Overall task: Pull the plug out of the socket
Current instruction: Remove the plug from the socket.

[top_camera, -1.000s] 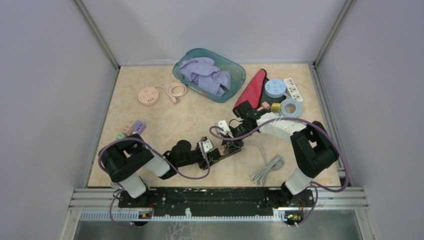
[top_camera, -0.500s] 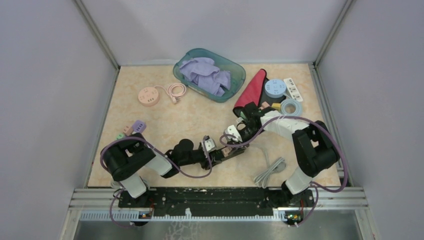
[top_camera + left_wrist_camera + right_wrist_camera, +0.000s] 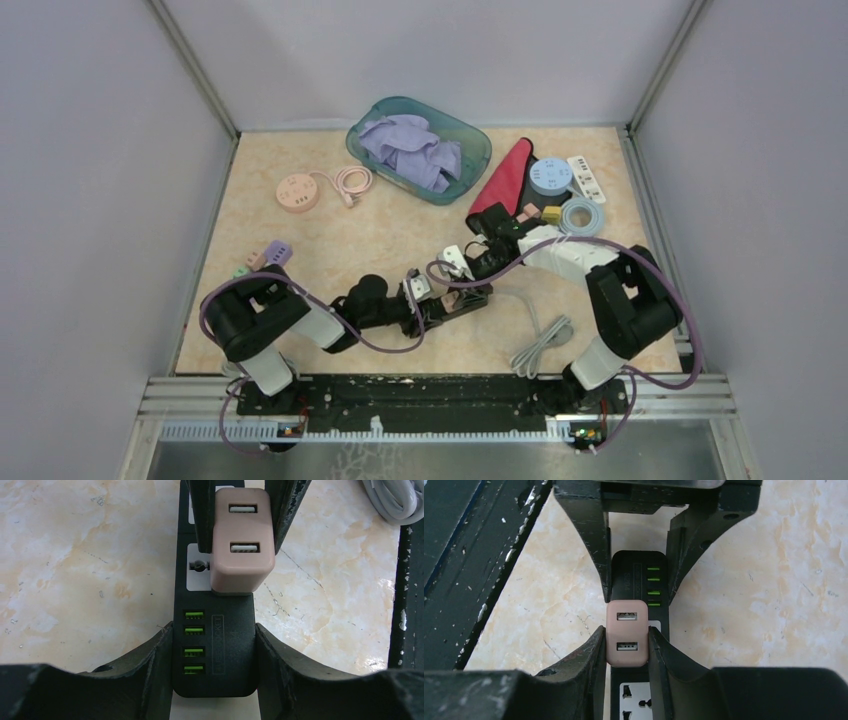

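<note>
I will use my right gripper to set the pink plug down just in front of the small plugs (image 3: 519, 243) beside the red cloth. The plug now sits over its white socket.
A black power strip (image 3: 215, 650) with green USB ports lies on the marble table. A pink two-port USB plug (image 3: 242, 540) sits over its white socket; the prongs are hidden. My left gripper (image 3: 214, 635) is shut on the USB end of the strip. My right gripper (image 3: 626, 636) is shut on the sides of the pink plug (image 3: 626, 640). Its fingers (image 3: 287, 510) show above the plug in the left wrist view. In the top view both grippers meet at the strip (image 3: 462, 297) in mid-table.
A white coiled cable (image 3: 540, 342) lies right of the strip. A teal basket (image 3: 468, 135) of purple cloth, a pink round hub (image 3: 298, 192), a red cloth (image 3: 505, 178) and small plugs (image 3: 550, 176) lie at the back. Purple and green adapters (image 3: 262, 258) lie at left.
My right wrist has shifted slightly left. The strip and my left gripper have barely moved.
</note>
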You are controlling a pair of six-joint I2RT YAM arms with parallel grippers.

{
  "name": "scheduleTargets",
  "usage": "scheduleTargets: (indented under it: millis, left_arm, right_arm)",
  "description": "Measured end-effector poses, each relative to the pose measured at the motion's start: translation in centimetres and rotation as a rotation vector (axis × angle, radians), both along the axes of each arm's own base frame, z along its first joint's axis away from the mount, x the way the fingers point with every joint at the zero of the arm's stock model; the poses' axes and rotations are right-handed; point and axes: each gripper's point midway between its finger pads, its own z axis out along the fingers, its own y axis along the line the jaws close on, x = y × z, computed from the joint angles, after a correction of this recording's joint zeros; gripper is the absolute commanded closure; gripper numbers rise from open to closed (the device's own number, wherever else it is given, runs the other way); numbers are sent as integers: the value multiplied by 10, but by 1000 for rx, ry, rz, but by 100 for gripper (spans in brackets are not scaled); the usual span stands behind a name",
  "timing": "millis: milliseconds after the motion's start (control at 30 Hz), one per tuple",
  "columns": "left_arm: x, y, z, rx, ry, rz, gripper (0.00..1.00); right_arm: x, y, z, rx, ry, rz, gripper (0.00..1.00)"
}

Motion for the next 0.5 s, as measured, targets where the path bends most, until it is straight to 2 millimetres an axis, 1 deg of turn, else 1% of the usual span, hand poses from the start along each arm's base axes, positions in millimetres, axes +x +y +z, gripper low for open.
scheduleTargets:
  millis: [267, 400, 500]
  left_arm:
    - [3, 0, 0, 3, 1, 9, 100]
    - [5, 0, 0, 4, 3, 17, 100]
    - [7, -1, 0, 4, 8, 25, 100]
  right_arm:
    - [9, 0, 0, -50, 40, -100, 100]
    - [15, -5, 1, -44, 54, -131, 100]
    - [19, -9, 6, -26, 68, -144, 100]
